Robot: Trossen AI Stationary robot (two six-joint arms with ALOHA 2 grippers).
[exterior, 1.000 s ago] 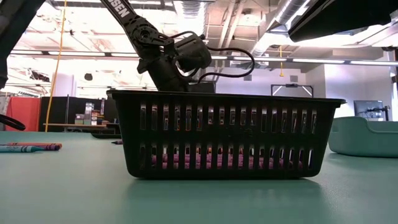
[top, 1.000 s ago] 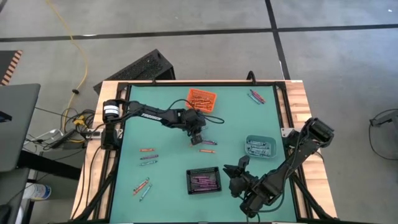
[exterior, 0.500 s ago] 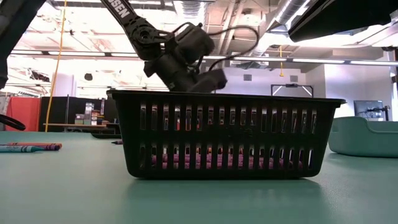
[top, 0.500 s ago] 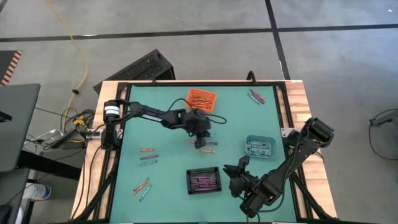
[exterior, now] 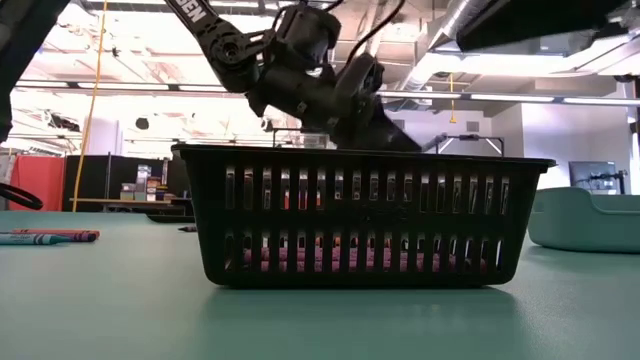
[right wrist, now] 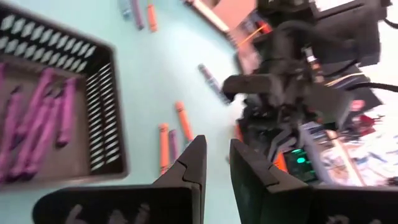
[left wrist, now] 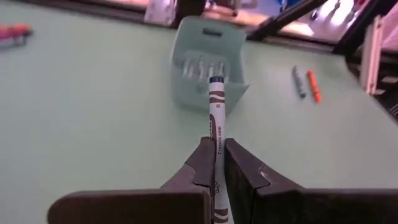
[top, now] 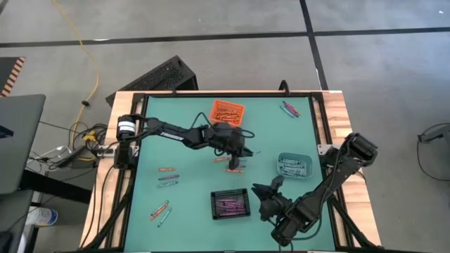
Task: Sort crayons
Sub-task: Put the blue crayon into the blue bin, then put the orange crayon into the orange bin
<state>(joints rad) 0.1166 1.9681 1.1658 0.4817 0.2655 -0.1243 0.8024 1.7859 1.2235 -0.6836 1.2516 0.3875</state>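
Next, I let go of the blue-grey crayon with my left gripper among the crayons in the teal bin [top: 292, 167] [left wrist: 204, 70].
My left gripper [top: 246, 151] hangs over the middle of the teal mat, shut on a blue-grey crayon [left wrist: 216, 109] that points at the teal bin [left wrist: 208, 65]. My right gripper [top: 268, 186] waits open beside the black bin [top: 230, 204], nothing between its fingers [right wrist: 186, 168]. Purple crayons [right wrist: 37, 118] lie in the black bin, orange ones in the orange bin [top: 228, 110], and blue-grey ones in the teal bin [top: 294, 166]. Loose crayons [top: 235, 170] lie flat on the mat below my left gripper. My left gripper pinches the crayon's lower half [left wrist: 216, 152] between its two fingers. The fingers run along the crayon, nearly level and slanting slightly down, from the table's left. The crayon's free end [left wrist: 216, 84] sticks out past the fingertips, lifted clear of the mat.
More loose crayons lie at the mat's left [top: 166, 176], near left [top: 161, 211] and far right corner [top: 288, 107]. The black bin [exterior: 360, 215] fills the low view. A raised frame [top: 318, 119] borders the mat.
My left gripper has risen from the loose crayons and gone toward the table's right, toward the teal bin. It has tipped from pointing steeply down to nearly level. The crayon in it is lifted clear of the mat.
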